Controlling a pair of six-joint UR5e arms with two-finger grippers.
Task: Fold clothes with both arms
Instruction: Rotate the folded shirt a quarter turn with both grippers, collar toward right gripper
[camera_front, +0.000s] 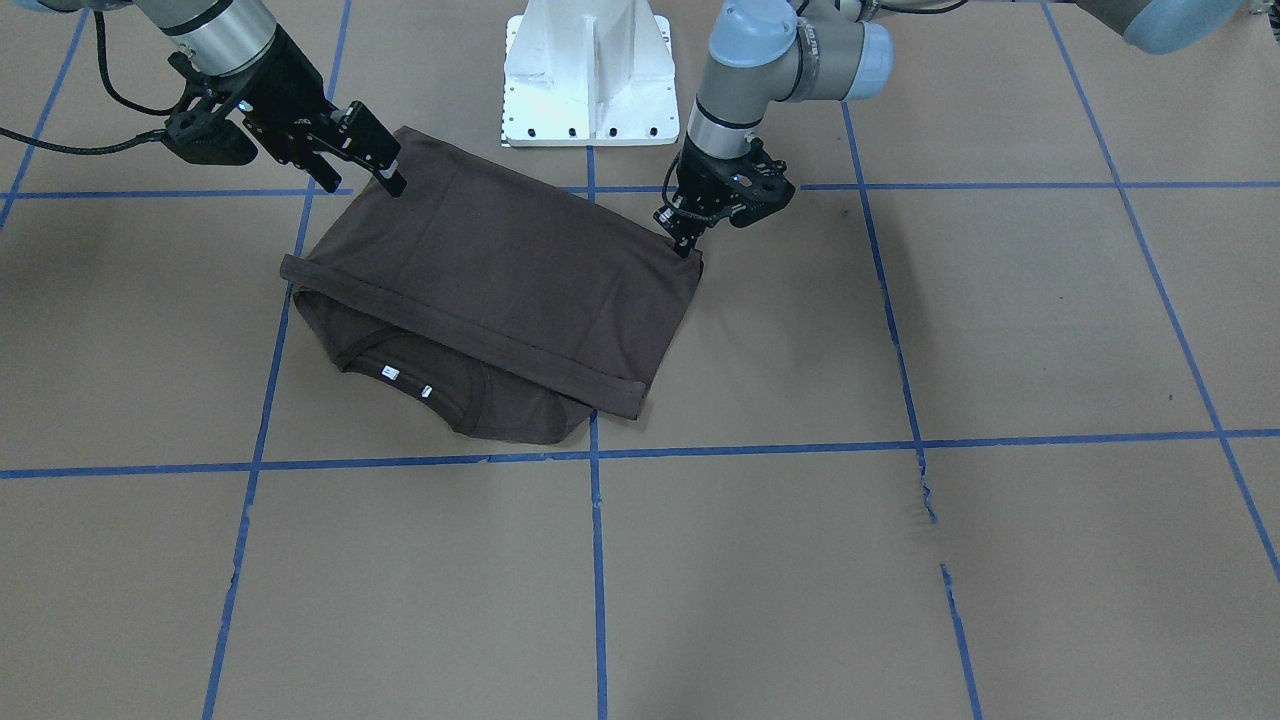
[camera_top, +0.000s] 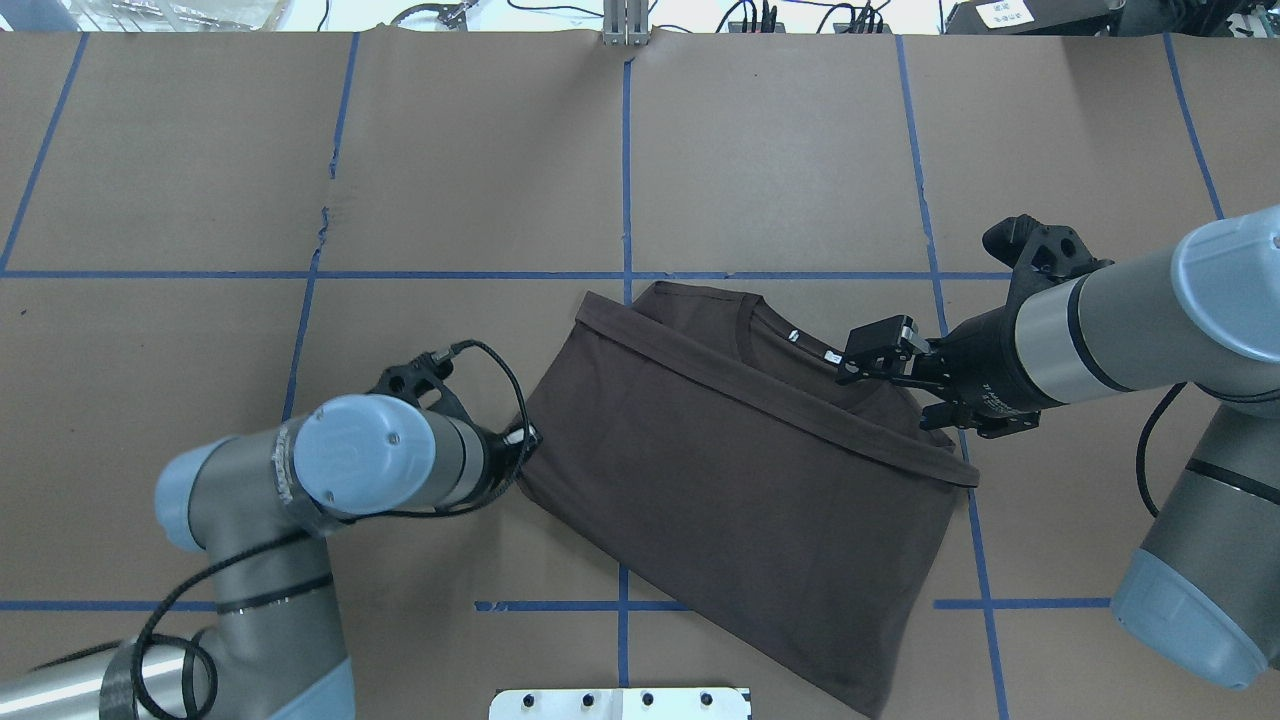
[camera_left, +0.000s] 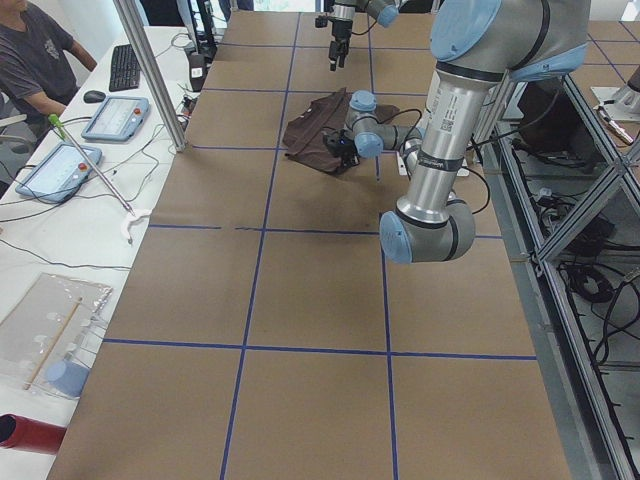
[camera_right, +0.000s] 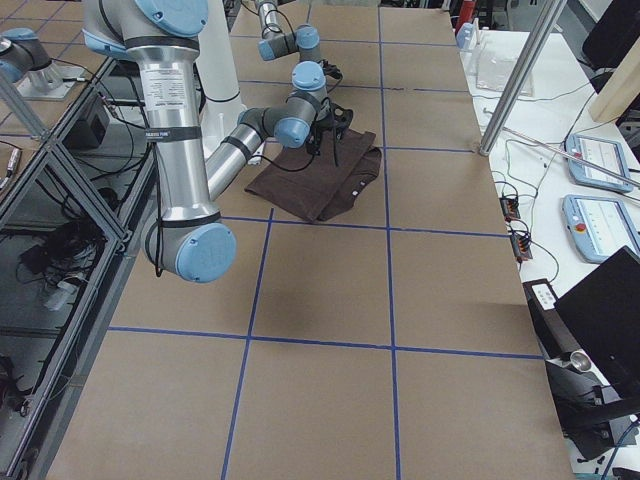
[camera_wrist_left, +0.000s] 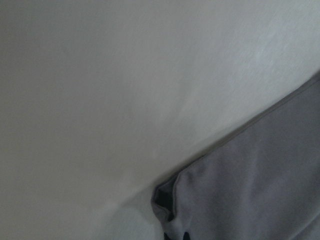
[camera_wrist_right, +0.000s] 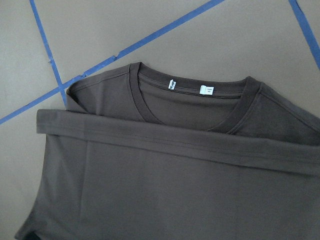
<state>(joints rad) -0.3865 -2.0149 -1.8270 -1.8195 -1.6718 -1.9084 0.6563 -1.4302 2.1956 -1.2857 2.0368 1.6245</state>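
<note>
My left gripper will release the corner of the T-shirt, now pinched low on the table, on bare paper (camera_front: 717, 608) between the middle blue tape and the broken tape.
The dark brown T-shirt (camera_front: 500, 280) (camera_top: 740, 480) lies folded in half on the brown paper. Its hem band crosses just below the ribbed collar (camera_wrist_right: 190, 100), where two white labels show. At the shirt's folded corner near the base, my left gripper (camera_front: 686, 246) (camera_top: 528, 437) sits low on the table, its fingers pinched together on the cloth (camera_wrist_left: 260, 190). My right gripper (camera_front: 396, 172) (camera_top: 868, 358) hovers open above the opposite corner with nothing in it. The right wrist view looks down on the shirt from above.
The white pedestal base (camera_front: 585, 80) stands right behind the shirt. Blue tape lines grid the paper, and one line has a gap (camera_front: 925, 490). A person (camera_left: 35, 60) sits at a side desk with tablets and cables, beyond the table's edge.
</note>
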